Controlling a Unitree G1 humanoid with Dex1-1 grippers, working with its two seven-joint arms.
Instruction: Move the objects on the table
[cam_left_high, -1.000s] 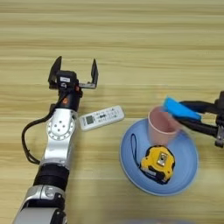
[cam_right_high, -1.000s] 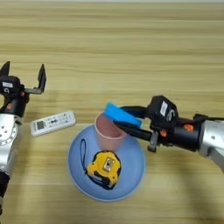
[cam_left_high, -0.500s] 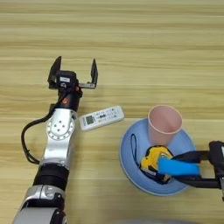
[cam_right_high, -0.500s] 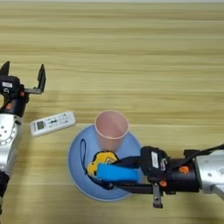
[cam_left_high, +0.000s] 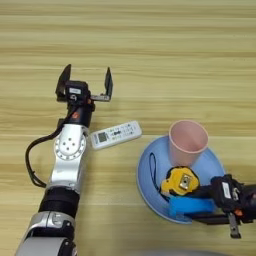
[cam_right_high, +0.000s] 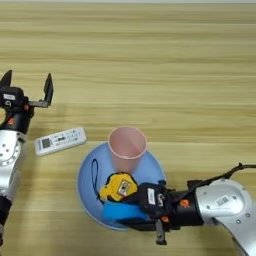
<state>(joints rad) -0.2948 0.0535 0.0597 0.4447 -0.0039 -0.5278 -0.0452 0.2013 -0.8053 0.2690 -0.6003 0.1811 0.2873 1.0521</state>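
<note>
My right gripper needs to let go of the blue block inside the plate's front edge (cam_left_high: 184, 208), close in front of the yellow tape measure.
A pale pink cup (cam_left_high: 188, 142) stands upright at the back of a light blue plate (cam_left_high: 148, 172). In front of the cup, a yellow tape measure (cam_left_high: 180, 181) lies in the plate. Beside it, a flat blue block (cam_left_high: 186, 206) lies low over the plate's front rim. My right gripper (cam_right_high: 131, 211) reaches in from the right and is shut on this block. The white remote (cam_left_high: 116, 135) lies on the table (cam_left_high: 165, 60) just left of the plate. My left gripper (cam_left_high: 86, 82) is open above and to the left of the remote, holding nothing.
The left arm (cam_left_high: 67, 155) lies along the table's left side, with its black cable looping out beside it. The right forearm (cam_right_high: 225, 202) comes in from the lower right corner. Bare wood stretches across the far half of the table.
The right gripper carried the blue block from beside the cup's rim, down and toward me. It is now low at the plate's front, by the tape measure. The left arm stayed still.
</note>
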